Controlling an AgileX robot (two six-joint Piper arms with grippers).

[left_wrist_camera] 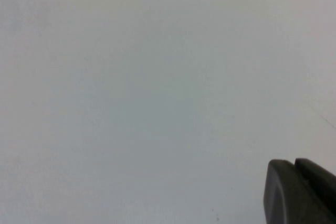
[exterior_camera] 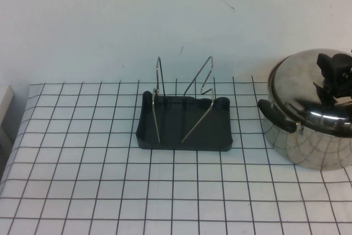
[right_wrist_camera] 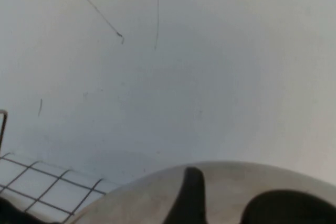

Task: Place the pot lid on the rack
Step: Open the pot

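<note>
The pot lid should be grabbed next with my right gripper by the lid's black knob, so that the steel rim (exterior_camera: 276,100) stays free for my left gripper.
The pot lid (exterior_camera: 297,83), a shiny steel dome, sits on the steel pot (exterior_camera: 308,147) at the right edge of the table. My right gripper (exterior_camera: 334,75) is down over the lid's centre. In the right wrist view one finger (right_wrist_camera: 192,195) stands on the lid (right_wrist_camera: 226,187), a gap away from the black knob (right_wrist_camera: 283,208); the other finger is out of view. The rack (exterior_camera: 187,130), a dark grey tray with two wire loops, stands empty mid-table. My left gripper (left_wrist_camera: 294,169) shows only in its wrist view, fingertips together, facing a blank wall.
The table wears a white cloth with a black grid (exterior_camera: 82,180). A white wall rises behind it. A pale object (exterior_camera: 4,108) sits at the far left edge. The pot's black side handle (exterior_camera: 275,116) points toward the rack.
</note>
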